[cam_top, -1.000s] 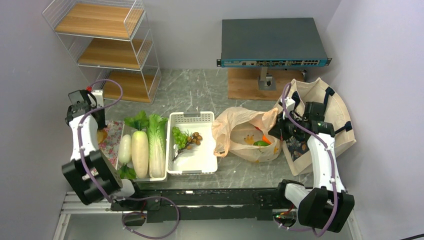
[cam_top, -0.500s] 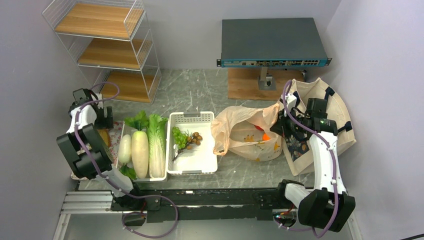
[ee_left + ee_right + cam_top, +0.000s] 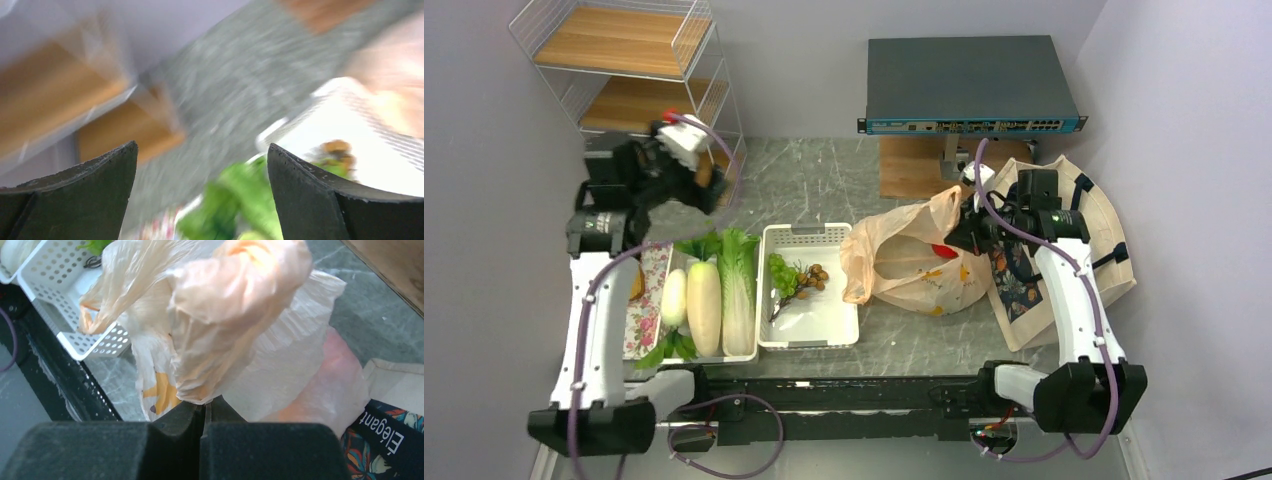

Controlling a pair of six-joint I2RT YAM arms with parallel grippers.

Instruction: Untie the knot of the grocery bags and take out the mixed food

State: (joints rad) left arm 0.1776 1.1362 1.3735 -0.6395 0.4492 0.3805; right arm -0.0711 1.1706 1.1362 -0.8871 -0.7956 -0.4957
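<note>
The bag's front side is lying over the food, so before my left gripper reaches in, my right gripper will open and take the bag's edge (image 3: 981, 274) beside the tote.
The peach plastic bag (image 3: 914, 265) lies at the middle right, its mouth gaping left and something red (image 3: 944, 250) inside. My right gripper (image 3: 956, 225) is shut on a bunched twist of the bag's top (image 3: 235, 300) and holds it raised; I see no tied knot. The cream canvas tote (image 3: 1074, 250) lies just to its right. A cabbage (image 3: 737, 290) and two white radishes (image 3: 704, 305) fill the left basket; grapes (image 3: 784, 275) and nuts (image 3: 816, 275) sit in the white basket (image 3: 824, 320). My left gripper (image 3: 202, 150) is open and empty, high above the cabbage's back end, blurred.
A floral tray (image 3: 642, 325) with a brown item (image 3: 636, 285) lies at the far left. A wire shelf rack (image 3: 639, 95) stands at the back left. A dark network box (image 3: 969, 85) sits above a wooden board (image 3: 919, 170) at the back right. Walls close both sides.
My left gripper opened over the floral tray, then swung up and toward the back right. My right gripper raised the bag's bunched top slightly up and left.
</note>
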